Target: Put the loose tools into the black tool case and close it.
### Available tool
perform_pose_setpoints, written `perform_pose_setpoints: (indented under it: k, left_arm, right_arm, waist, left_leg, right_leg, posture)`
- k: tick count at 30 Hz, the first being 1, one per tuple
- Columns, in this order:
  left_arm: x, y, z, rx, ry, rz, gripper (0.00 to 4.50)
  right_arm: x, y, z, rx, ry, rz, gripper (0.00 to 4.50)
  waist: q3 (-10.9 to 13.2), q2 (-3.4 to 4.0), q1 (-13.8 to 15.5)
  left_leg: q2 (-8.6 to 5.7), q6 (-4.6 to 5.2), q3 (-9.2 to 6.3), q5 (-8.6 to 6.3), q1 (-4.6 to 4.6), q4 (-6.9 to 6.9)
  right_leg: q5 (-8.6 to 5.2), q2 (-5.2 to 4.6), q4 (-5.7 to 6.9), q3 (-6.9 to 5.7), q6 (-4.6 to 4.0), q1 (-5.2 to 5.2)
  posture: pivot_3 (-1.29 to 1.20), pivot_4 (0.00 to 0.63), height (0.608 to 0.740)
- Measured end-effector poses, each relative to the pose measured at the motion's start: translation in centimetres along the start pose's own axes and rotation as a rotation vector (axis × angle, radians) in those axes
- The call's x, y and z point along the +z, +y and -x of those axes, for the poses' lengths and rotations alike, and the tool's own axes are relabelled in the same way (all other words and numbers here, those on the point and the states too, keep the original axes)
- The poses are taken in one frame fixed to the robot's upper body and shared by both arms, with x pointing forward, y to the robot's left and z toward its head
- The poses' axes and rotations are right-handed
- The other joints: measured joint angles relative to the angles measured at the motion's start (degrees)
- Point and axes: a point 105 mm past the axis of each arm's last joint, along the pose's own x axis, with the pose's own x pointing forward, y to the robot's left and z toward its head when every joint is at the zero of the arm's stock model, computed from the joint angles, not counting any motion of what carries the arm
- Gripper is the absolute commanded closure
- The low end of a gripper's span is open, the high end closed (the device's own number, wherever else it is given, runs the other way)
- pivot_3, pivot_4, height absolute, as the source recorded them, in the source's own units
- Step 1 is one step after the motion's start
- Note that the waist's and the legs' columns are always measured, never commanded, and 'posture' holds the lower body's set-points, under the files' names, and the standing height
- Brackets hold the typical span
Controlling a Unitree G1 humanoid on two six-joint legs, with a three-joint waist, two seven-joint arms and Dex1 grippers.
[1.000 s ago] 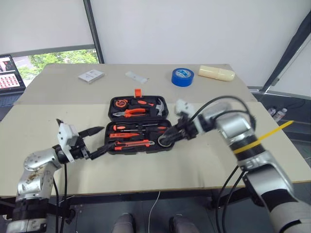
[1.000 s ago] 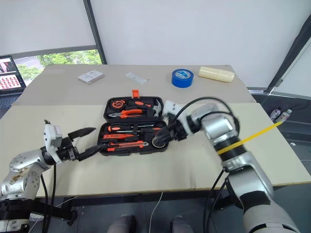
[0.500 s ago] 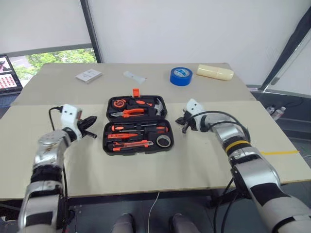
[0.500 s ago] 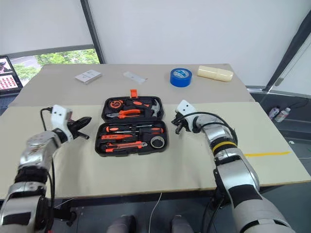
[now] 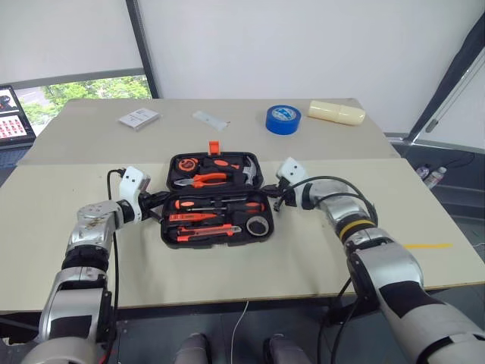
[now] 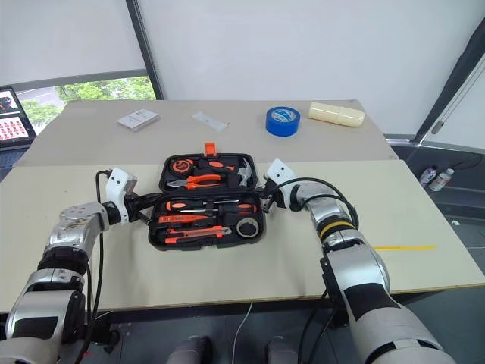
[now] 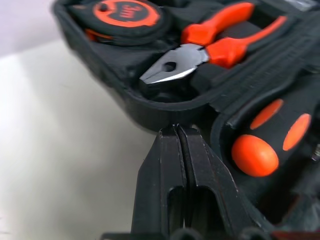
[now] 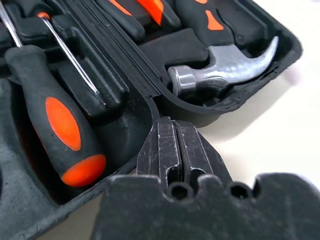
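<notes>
Next, my right gripper opens and grips the far half's rim (image 8: 216, 107) beside the hammer before folding it closed, as it is shut now next to the hinge where the case pivots.
The black tool case (image 5: 215, 241) lies open flat in the middle of the table, its orange latch (image 5: 214, 145) on the far side. In its near half lie the black-and-orange screwdrivers (image 5: 216, 204), the utility knife (image 5: 208, 229) and the small dark tape roll (image 5: 260, 225). The far half holds pliers (image 7: 200, 55), a tape measure (image 7: 127, 7) and a hammer (image 8: 225, 65). My left gripper (image 5: 155, 205) is shut and empty, its tips at the case's left side by the hinge line. My right gripper (image 5: 276, 199) is shut and empty at the case's right side by the hinge.
A big blue tape roll (image 5: 284, 119) and a cream cylinder (image 5: 337, 113) sit at the back right. A white packet (image 5: 142, 118) and a small white piece (image 5: 212, 120) lie at the back left. A laptop (image 5: 11, 114) stands off the table's left side.
The right gripper left the small tape roll in the case, shut, and moved to the case's right side. The left gripper shut and came in to the case's left side.
</notes>
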Motion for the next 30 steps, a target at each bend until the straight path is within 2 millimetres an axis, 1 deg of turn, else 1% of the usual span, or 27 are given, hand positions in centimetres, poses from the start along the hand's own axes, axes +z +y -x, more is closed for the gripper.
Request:
perform_pose_setpoints:
  k: [6, 8, 11, 13, 16, 18, 19, 20, 21, 22, 23, 24, 26, 27, 28, 29, 30]
  left_arm:
    - [-1.1, -1.9, 1.3, -0.076, 0.034, -0.004, 4.4]
    - [-1.4, -2.5, 1.9, -0.089, 0.041, -0.011, 4.4]
    - [-2.1, -3.0, 2.4, -0.098, 0.068, -0.01, 4.4]
    - [-2.2, -3.2, 2.6, -0.1, 0.078, 0.0, 4.4]
    - [-2.4, -3.0, 2.8, -0.08, 0.099, 0.049, 3.68]
    - [-2.3, -2.5, 3.5, -0.062, 0.129, 0.049, 2.98]
    - [-2.2, -2.1, 4.0, -0.042, 0.146, 0.055, 2.56]
    - [-2.1, -1.5, 4.6, -0.012, 0.157, 0.068, 2.26]
    - [-2.1, -1.1, 5.0, 0.021, 0.171, 0.094, 1.85]
    - [-2.0, -0.8, 5.4, 0.041, 0.19, 0.116, 1.53]
    - [-1.8, -0.6, 5.7, 0.053, 0.204, 0.149, 1.13]
    - [-1.5, -0.1, 6.2, 0.075, 0.216, 0.182, 0.9]
    - [-0.1, 0.1, 6.6, 0.077, 0.202, 0.249, 0.09]
    - [0.7, 0.0, 6.5, 0.064, 0.195, 0.277, 0.0]
    - [1.1, -0.1, 6.3, 0.056, 0.193, 0.298, 0.0]
    - [1.6, -0.2, 6.1, 0.055, 0.195, 0.323, 0.0]
    - [2.0, -0.1, 5.7, 0.059, 0.194, 0.333, 0.0]
  right_arm:
    - [-0.7, 1.9, 1.5, 0.1, -0.035, -0.017, 4.5]
    - [-1.0, 2.9, 2.4, 0.136, -0.042, -0.04, 4.5]
    - [-1.2, 4.2, 3.1, 0.16, -0.043, -0.072, 4.5]
    - [-1.2, 4.5, 3.4, 0.157, -0.043, -0.082, 4.5]
    - [-1.0, 4.4, 3.5, 0.122, -0.043, -0.065, 4.5]
    - [-1.2, 3.9, 3.9, 0.078, -0.026, -0.051, 4.5]
    - [-1.2, 3.4, 4.4, 0.046, -0.018, -0.072, 4.21]
    - [-1.2, 2.9, 5.3, 0.027, 0.001, -0.106, 3.92]
    - [-0.9, 2.5, 6.2, 0.019, 0.016, -0.145, 3.78]
    - [-0.7, 2.3, 6.9, 0.017, 0.028, -0.172, 3.36]
    - [-0.2, 2.2, 7.5, 0.013, 0.037, -0.204, 3.05]
    - [0.4, 2.0, 8.2, 0.001, 0.05, -0.239, 2.82]
    - [0.7, 1.6, 9.2, -0.041, 0.164, -0.317, 2.02]
    - [0.9, 1.6, 9.4, -0.055, 0.214, -0.346, 1.72]
    - [1.1, 1.7, 9.3, -0.056, 0.237, -0.377, 1.39]
    - [1.6, 2.0, 8.9, -0.046, 0.252, -0.433, 1.03]
    - [1.9, 2.3, 8.5, -0.034, 0.261, -0.471, 0.78]
  waist:
    - [0.0, 0.01, 0.03]
    - [-0.01, 0.01, 0.09]
    - [0.0, 0.01, 0.19]
    - [0.0, 0.01, 0.15]
    - [0.01, -0.01, 0.11]
    - [0.01, -0.01, 0.06]
    - [0.02, 0.0, 0.1]
    - [0.02, 0.0, 0.16]
    - [0.03, 0.0, 0.25]
    - [0.04, -0.02, 0.37]
    - [0.04, -0.02, 0.43]
    - [0.04, -0.02, 0.42]
    - [0.04, -0.03, 0.46]
    - [0.04, -0.03, 0.46]
    - [0.04, -0.03, 0.48]
    - [0.04, -0.03, 0.46]
    - [0.04, -0.03, 0.39]
  left_leg:
    - [0.01, -0.03, -0.01, -0.05, 0.0, 0.0]
    - [0.02, -0.04, -0.01, -0.05, 0.0, 0.01]
    - [0.02, -0.04, -0.01, -0.05, 0.01, 0.08]
    - [0.03, -0.05, -0.01, -0.04, 0.01, 0.13]
    - [0.03, -0.05, -0.02, -0.03, 0.02, 0.3]
    - [0.02, -0.06, -0.03, -0.02, 0.02, 0.34]
    - [0.02, -0.07, -0.03, -0.01, 0.02, 0.35]
    - [0.03, -0.07, -0.04, -0.01, 0.02, 0.35]
    - [0.02, -0.07, -0.04, -0.01, 0.01, 0.36]
    - [0.03, -0.07, -0.04, -0.01, 0.0, 0.37]
    - [0.03, -0.07, -0.05, -0.01, 0.0, 0.37]
    - [0.03, -0.07, -0.05, -0.01, 0.01, 0.37]
    - [0.03, -0.07, -0.05, -0.01, 0.01, 0.39]
    - [0.03, -0.07, -0.05, -0.01, 0.01, 0.39]
    - [0.03, -0.07, -0.05, -0.01, 0.01, 0.4]
    - [0.02, -0.06, -0.06, 0.0, 0.01, 0.4]
    - [0.03, -0.05, -0.07, 0.01, 0.01, 0.4]
  right_leg:
    - [-0.03, -0.01, -0.02, 0.0, 0.03, 0.01]
    - [-0.03, -0.01, -0.02, 0.0, 0.02, 0.01]
    - [-0.04, 0.01, 0.03, 0.0, 0.01, 0.0]
    - [-0.05, 0.01, 0.08, 0.0, 0.0, 0.0]
    - [-0.04, 0.02, 0.21, 0.0, 0.0, 0.0]
    - [-0.04, 0.01, 0.26, 0.01, 0.0, 0.0]
    - [-0.04, 0.01, 0.26, 0.01, 0.0, -0.01]
    - [-0.04, 0.0, 0.28, 0.02, 0.0, 0.0]
    - [-0.04, 0.0, 0.27, 0.02, 0.0, -0.01]
    - [-0.05, 0.0, 0.31, 0.02, 0.0, -0.01]
    - [-0.05, 0.01, 0.31, 0.02, 0.0, -0.02]
    - [-0.06, 0.01, 0.33, 0.02, -0.01, -0.03]
    - [-0.07, 0.01, 0.36, 0.02, -0.04, -0.05]
    - [-0.07, 0.01, 0.37, 0.02, -0.05, -0.07]
    - [-0.08, 0.01, 0.37, 0.01, -0.06, -0.06]
    - [-0.08, 0.02, 0.37, 0.01, -0.06, -0.07]
    - [-0.08, 0.03, 0.39, 0.02, -0.06, -0.08]
  posture:
    - [0.0, 0.15, 0.74]
    - [0.0, 0.15, 0.74]
    - [0.0, 0.15, 0.74]
    - [0.0, 0.15, 0.74]
    - [0.0, 0.15, 0.74]
    - [0.0, 0.15, 0.74]
    - [0.0, 0.15, 0.74]
    - [0.0, 0.15, 0.74]
    - [0.0, 0.15, 0.74]
    - [0.0, 0.15, 0.74]
    - [0.0, 0.15, 0.74]
    - [0.0, 0.15, 0.74]
    - [0.0, 0.15, 0.74]
    - [0.0, 0.15, 0.74]
    - [0.0, 0.15, 0.74]
    - [0.0, 0.15, 0.74]
    - [0.0, 0.15, 0.74]
